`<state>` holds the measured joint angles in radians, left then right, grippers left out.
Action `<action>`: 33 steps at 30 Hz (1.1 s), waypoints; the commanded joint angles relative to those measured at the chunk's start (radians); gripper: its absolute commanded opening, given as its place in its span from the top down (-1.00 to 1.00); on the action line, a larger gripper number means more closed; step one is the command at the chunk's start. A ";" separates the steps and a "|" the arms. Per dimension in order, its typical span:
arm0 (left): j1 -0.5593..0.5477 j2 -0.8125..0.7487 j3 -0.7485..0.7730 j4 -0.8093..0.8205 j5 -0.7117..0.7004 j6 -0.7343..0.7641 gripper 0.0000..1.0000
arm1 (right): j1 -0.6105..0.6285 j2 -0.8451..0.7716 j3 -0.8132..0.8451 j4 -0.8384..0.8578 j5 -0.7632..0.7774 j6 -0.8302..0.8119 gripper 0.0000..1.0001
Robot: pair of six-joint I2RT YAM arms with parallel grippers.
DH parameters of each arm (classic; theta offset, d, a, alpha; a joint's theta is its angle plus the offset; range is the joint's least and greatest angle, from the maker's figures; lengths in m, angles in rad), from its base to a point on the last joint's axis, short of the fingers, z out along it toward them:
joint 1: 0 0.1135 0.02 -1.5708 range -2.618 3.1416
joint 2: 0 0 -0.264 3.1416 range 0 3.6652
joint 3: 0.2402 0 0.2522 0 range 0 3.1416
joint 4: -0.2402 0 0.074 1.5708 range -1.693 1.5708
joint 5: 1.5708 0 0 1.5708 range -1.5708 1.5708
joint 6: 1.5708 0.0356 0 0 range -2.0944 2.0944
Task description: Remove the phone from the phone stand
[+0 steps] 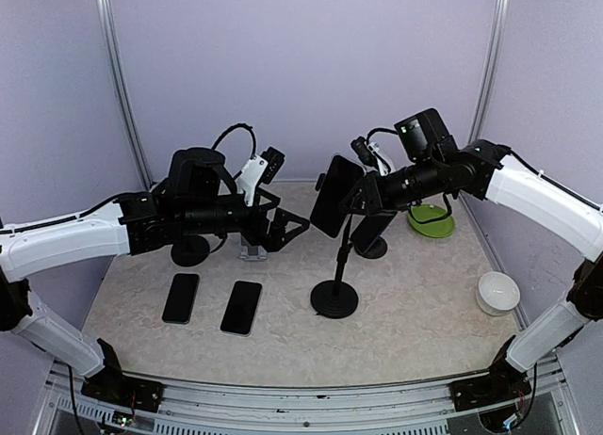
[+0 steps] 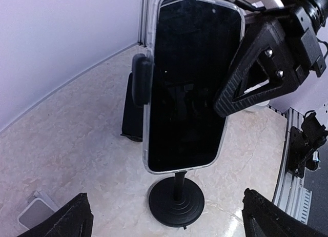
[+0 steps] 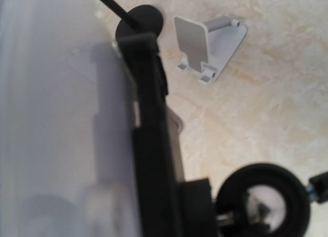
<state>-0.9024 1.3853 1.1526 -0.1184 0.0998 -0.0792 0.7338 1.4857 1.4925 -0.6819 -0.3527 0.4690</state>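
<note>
The stand's clamp holds the phone's edge across from my right gripper. My left gripper needs to take the phone's lower end (image 2: 180, 156) before my right gripper opens.
A black phone (image 1: 335, 196) in a clear case stands upright in the clamp of a black phone stand (image 1: 334, 298) at the table's middle. In the left wrist view the phone (image 2: 189, 78) faces me, with the stand's clamp (image 2: 142, 80) on its left edge and the round base (image 2: 176, 201) below. My right gripper (image 1: 358, 198) is shut on the phone's right edge; one black finger (image 2: 256, 67) lies on the screen side. The right wrist view shows the phone (image 3: 154, 144) edge-on and blurred. My left gripper (image 1: 287, 230) is open and empty, left of the stand, its fingertips (image 2: 72, 219) wide apart.
Two dark phones (image 1: 181, 297) (image 1: 241, 306) lie flat at the front left. A small grey stand (image 1: 252, 249) and a second black stand (image 1: 373, 239) sit behind. A green plate (image 1: 431, 220) is at the back right and a white bowl (image 1: 497, 292) near the right edge.
</note>
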 commanded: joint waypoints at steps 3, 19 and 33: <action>-0.035 0.069 0.018 0.053 0.028 0.011 -0.98 | 0.012 0.010 0.021 -0.051 -0.106 0.098 1.00; -0.087 0.276 0.240 -0.006 -0.046 0.012 -0.98 | 0.029 0.010 0.011 -0.005 -0.104 0.097 1.00; -0.095 0.361 0.321 0.002 -0.114 -0.039 -0.79 | 0.032 -0.005 -0.010 0.016 -0.108 0.104 1.00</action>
<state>-0.9901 1.7298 1.4315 -0.1230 0.0120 -0.1009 0.7414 1.4887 1.4960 -0.6788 -0.3740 0.5156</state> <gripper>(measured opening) 0.932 0.251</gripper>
